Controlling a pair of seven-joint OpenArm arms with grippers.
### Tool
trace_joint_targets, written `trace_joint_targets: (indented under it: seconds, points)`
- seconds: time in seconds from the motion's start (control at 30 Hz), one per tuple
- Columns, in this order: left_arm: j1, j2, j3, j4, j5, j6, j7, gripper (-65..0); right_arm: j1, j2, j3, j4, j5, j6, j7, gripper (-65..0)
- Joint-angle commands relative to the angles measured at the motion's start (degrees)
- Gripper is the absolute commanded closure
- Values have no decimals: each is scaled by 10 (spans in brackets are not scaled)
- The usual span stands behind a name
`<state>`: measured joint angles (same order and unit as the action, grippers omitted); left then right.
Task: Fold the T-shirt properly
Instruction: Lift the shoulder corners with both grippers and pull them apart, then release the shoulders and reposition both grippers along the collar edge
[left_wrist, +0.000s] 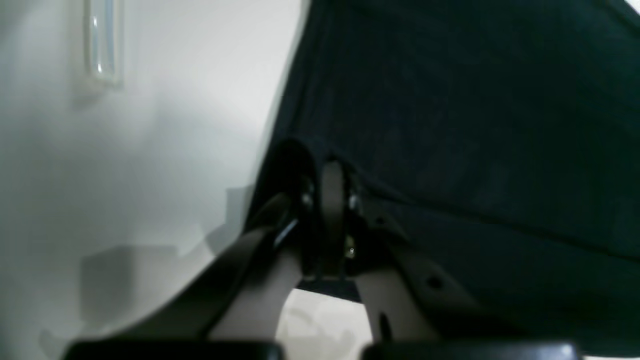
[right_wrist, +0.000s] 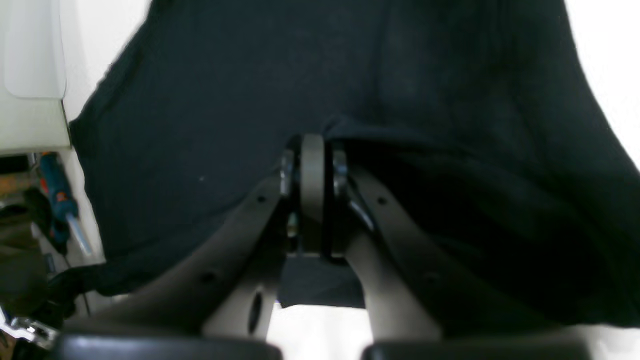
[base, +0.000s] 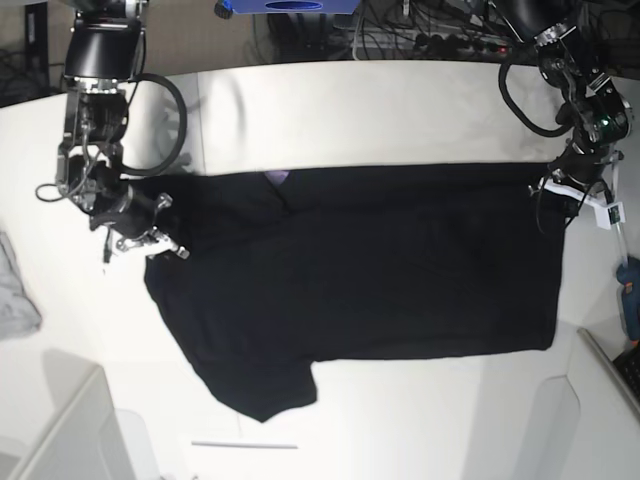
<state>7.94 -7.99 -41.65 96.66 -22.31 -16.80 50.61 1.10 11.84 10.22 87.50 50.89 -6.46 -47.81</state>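
A fold inside the T-shirt's near edge is in my left gripper, so it should open, back away and grab the T-shirt's corner (base: 549, 169) before it pulls the T-shirt closer.
The black T-shirt (base: 400, 260) lies spread across the white table, with a sleeve (base: 265, 385) sticking out at the near left and a purple patch (base: 277, 177) showing at its far edge. My right gripper (base: 165, 246) is shut on the T-shirt's left side. In the right wrist view its fingers (right_wrist: 312, 170) pinch a fold of black cloth (right_wrist: 200, 125). My left gripper (base: 550, 186) is shut on a fold near the T-shirt's far right corner, just inside the edge closest to my base. In the left wrist view its fingers (left_wrist: 331, 190) clamp a fold inside the cloth's edge (left_wrist: 475, 125), and the T-shirt's corner lies free beside them.
A small grey cloth (base: 15, 290) lies at the table's left edge. A blue tool (base: 630, 290) sits off the right edge. Pale raised box corners stand at the near left (base: 60, 430) and near right (base: 600, 390). A thin rod (base: 245, 445) lies near the front.
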Motion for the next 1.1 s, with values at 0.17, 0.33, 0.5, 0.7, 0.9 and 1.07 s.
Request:
trace_joint_targets:
  seconds: [0.17,0.33,0.5,0.7,0.9,1.07]
  points:
    - [-10,-11,33,10,0,0,-12,0,13,13,1,-4,6,4,35,0]
    - [-18,-11,35,-26,0,0,-14,0,11,10,1,-4,-21,3,35,0]
    - [-26,-11,34,-47,0,0,-14,0,5,-3,6,-3,-51,3,35,0]
    - [-26,-11,34,-43,0,0,-15,-107,-4,-4,6,1,-50,3,35,-129]
    - [-27,-11,16,-29,-4,-3,-16,-505,-47,-24,45,66,-50,3,73,-282]
    - [-2,14,-63,69,-5,-4,-15,-587,-114,-30,62,174,-51,-39,86,-282]
